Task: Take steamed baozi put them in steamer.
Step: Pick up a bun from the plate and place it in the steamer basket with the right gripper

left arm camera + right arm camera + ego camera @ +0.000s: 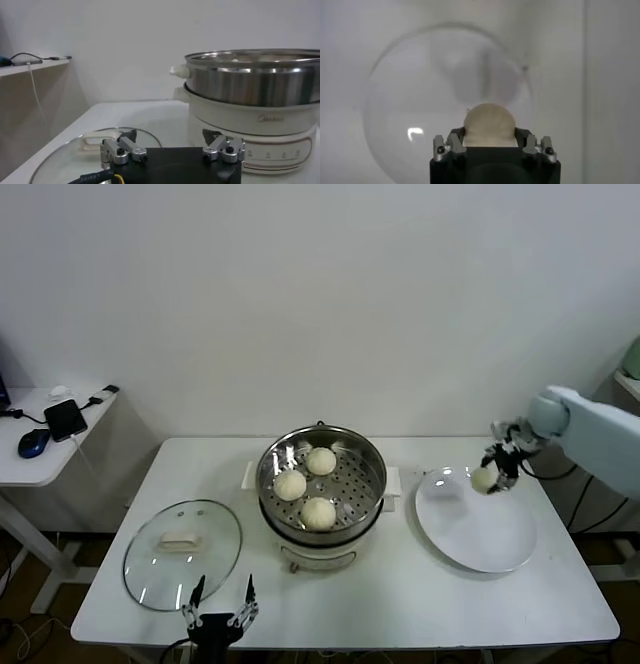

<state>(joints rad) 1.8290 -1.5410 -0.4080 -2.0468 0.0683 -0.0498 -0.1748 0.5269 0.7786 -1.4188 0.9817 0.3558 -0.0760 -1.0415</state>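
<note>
The baozi in my right gripper should be let go on the bare steamer's bottom point(349, 485), between the three baozi and the rim facing the plate.
Three steamed baozi point(290, 484), point(321, 461), point(318, 512) lie on the perforated floor of the steel steamer point(368, 452), which stands on its cream pot body at the table's middle. My right gripper point(490, 474) is shut on another pale baozi point(484, 479), point(488, 124) and holds it just above the far edge of the white plate point(480, 534). In the right wrist view the bun fills the gap between the jaws, with the plate point(395, 100) below it. My left gripper point(220, 599) point(170, 137) stands open and empty at the table's front edge, in front of the glass lid.
The clear glass lid point(182, 552), point(70, 155) with its cream handle lies flat to the left of the pot. A side table point(50, 444) with a phone and mouse stands at the far left. The white wall runs behind the table.
</note>
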